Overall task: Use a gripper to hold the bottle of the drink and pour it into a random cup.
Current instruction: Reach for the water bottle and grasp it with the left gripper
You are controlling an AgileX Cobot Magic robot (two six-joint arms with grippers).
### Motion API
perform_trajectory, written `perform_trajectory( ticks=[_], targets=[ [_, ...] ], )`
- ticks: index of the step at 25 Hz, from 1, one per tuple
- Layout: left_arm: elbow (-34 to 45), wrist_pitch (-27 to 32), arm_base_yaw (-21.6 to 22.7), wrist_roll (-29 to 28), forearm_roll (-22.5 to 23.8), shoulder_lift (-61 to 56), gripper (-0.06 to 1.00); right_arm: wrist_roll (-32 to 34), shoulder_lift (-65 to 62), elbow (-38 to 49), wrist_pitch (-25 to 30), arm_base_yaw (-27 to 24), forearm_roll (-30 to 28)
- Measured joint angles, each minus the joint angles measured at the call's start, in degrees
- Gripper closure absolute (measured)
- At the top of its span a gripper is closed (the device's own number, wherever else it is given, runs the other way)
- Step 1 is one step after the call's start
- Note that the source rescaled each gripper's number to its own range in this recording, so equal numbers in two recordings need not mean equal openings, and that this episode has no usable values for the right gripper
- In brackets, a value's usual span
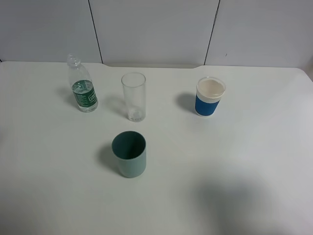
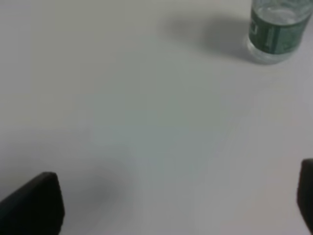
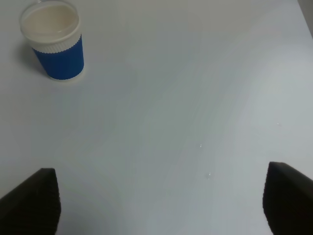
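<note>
My left gripper is to go to the clear bottle next and close around its dark green label (image 1: pixel 85 93) (image 2: pixel 276 35), under the bottle's narrow neck.
The bottle (image 1: pixel 83 91) is small and clear with a dark green label; it stands upright at the back left of the white table. Its lower part also shows in the left wrist view (image 2: pixel 277 30). The teal-green cup (image 1: pixel 129 154) stands upright and empty nearer the front, left of the middle. Neither gripper shows in the exterior high view. In the left wrist view my left gripper (image 2: pixel 168 200) is open, its black fingertips (image 2: pixel 32 203) wide apart over bare table, well short of the bottle. My right gripper (image 3: pixel 159 198) is open and empty over bare table.
A tall clear glass (image 1: pixel 133 96) stands right of the bottle. A blue-and-white paper cup (image 1: pixel 210 96) stands at the back right and shows in the right wrist view (image 3: pixel 55 41). The white table (image 1: pixel 244 161) ends at a grey panelled wall behind.
</note>
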Motion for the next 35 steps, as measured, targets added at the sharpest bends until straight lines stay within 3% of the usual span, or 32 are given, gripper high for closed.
perform_trajectory(
  ticks=[9, 17, 27, 35],
  targets=[
    [0.00, -7.28, -0.45, 0.05, 3.17, 8.56, -0.06, 0.00, 0.00, 0.00, 0.00, 0.00, 0.00],
    [0.00, -13.41, -7.08, -4.31, 8.12, 15.35, -0.04, 0.00, 0.00, 0.00, -0.02, 0.00, 0.00],
    [0.00, -20.74, -10.79, -22.24, 19.99, 24.07, -0.04, 0.00, 0.00, 0.00, -0.02, 0.00, 0.00],
    [2.97, -34.33, -10.92, -38.27, 32.16, 27.58, -0.04, 0.00, 0.00, 0.00, -0.02, 0.00, 0.00]
  ],
)
